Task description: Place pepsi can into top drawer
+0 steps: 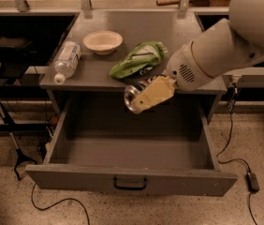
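Next, I release the pepsi can, now hanging above the open top drawer, on the top drawer's grey bottom (159, 137), just off its middle toward my arm's side.
My gripper (143, 96) is shut on the pepsi can (136, 93), a dark can held on its side with its silver end facing left. It hangs in the air just past the cabinet top's front edge, above the back middle of the open top drawer (127, 146). The drawer is pulled fully out, grey inside, with a small dark handle (129, 183) at the centre of its front panel. The yellowish fingers (154, 92) cover most of the can's side. The white arm reaches in from the upper right.
On the cabinet top (136, 27) lie a green chip bag (139, 58), a white bowl (103, 41) and a clear water bottle (66, 60) on its side at the left. Cables run over the floor at the right (237, 161) and left.
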Robot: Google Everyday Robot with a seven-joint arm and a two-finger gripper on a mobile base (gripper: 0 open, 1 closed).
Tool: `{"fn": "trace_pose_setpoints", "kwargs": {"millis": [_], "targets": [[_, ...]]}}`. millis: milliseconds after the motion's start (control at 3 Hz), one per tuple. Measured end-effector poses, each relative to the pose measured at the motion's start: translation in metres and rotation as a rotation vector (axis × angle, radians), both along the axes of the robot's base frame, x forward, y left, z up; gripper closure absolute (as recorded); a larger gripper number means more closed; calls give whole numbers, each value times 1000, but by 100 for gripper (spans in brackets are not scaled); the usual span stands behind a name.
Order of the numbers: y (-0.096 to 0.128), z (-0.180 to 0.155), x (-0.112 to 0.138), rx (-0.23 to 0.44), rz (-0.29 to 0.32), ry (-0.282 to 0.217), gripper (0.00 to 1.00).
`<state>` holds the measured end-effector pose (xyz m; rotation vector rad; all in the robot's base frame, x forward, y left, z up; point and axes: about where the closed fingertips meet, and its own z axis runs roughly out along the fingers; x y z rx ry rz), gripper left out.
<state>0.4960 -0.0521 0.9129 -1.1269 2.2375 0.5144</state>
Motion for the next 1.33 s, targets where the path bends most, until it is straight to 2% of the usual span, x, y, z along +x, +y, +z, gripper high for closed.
{"fn": "trace_pose_setpoints", "kwargs": {"millis": [333,667,1000,1333], "targets": [[-2,-51,-10,-13,-1,131,100],[10,-92,-5,-39,-16,263,100],[24,-125,11,-97,-52,373,100],[26,-158,28,-178,-95,469,100]]}}
